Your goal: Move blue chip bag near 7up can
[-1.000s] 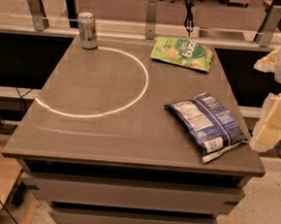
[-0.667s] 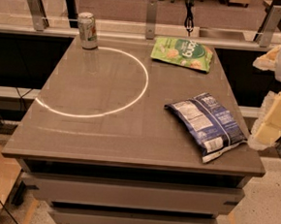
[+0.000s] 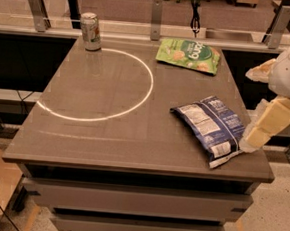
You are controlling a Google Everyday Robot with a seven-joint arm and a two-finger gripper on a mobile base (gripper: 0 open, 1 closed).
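The blue chip bag's middle (image 3: 213, 128) is the next place for my gripper to move over and close, so that both ends of the bag stick out beside my fingers.
The blue chip bag (image 3: 212, 127) lies flat near the table's right front corner, its white label panels facing up. The 7up can (image 3: 91, 31) stands upright at the table's far left corner. My gripper (image 3: 253, 138) hangs at the table's right edge, its cream-coloured finger right beside the bag's right front corner. The white arm rises from it to the upper right. I cannot tell whether it touches the bag.
A light green snack bag (image 3: 189, 54) lies at the table's far right. A bright ring of light marks the grey tabletop (image 3: 99, 129) between can and bags. A railing with metal posts runs behind the table. A cardboard box stands at the lower left.
The gripper has shifted slightly toward the bag's right front corner. The bags and the can have not moved.
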